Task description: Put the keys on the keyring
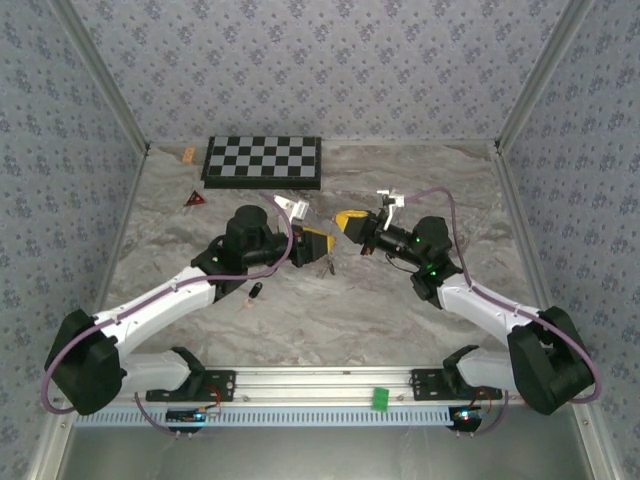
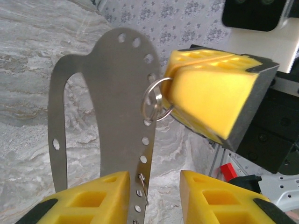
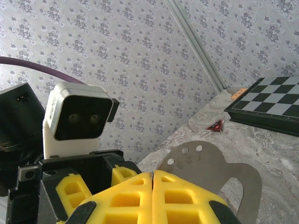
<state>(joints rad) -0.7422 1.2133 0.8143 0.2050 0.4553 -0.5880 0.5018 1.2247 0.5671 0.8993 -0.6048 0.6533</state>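
Note:
Next, I release the keyring, with its metal plate, from my right gripper on the marble [image 1: 322, 275] below both raised grippers.
The keyring [image 2: 156, 100] is a thin silver loop threaded through a hole on the edge of a flat metal plate with a row of holes [image 2: 107, 116]. My right gripper [image 1: 350, 225] is shut on the keyring, and its yellow fingers [image 2: 210, 93] pinch the loop's far side. In the right wrist view its fingers [image 3: 153, 175] are pressed together, with the plate [image 3: 219, 168] behind them and the ring hidden. My left gripper [image 2: 154, 179] stands open. The plate's lower edge lies against its left finger, with a gap to the other finger. One black-headed key [image 1: 257, 291] lies on the marble near the left arm.
A chessboard [image 1: 263, 160] lies at the back of the table. A small red triangle [image 1: 194, 200] sits left of it, and an orange scrap [image 1: 188, 155] lies by the back left corner. The two grippers meet mid-table, raised above the marble.

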